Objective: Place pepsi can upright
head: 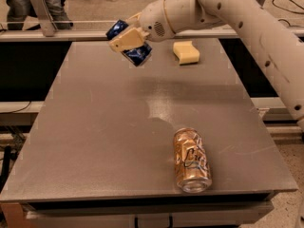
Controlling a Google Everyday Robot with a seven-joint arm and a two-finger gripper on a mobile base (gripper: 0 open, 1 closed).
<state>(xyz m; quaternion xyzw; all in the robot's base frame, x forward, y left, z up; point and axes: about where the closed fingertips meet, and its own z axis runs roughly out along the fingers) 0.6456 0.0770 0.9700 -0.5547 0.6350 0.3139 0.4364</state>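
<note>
Next, I set the pepsi can on the grey table [170, 97] between the yellow sponge and the gold-bronze can with my gripper.
The pepsi can [134, 54] is a small dark blue can held tilted in the air above the far left part of the grey table [95, 141]. My gripper [126, 41] is shut on it, with a beige finger [124, 42] across its side. The can's upper end pokes out at the top left of the gripper and its lower end hangs down to the right. The white arm reaches in from the upper right.
A larger gold-bronze can [191, 159] lies on its side near the table's front right. A yellow sponge [186, 52] sits at the far right of the table. A person and office chairs stand beyond the table's back edge.
</note>
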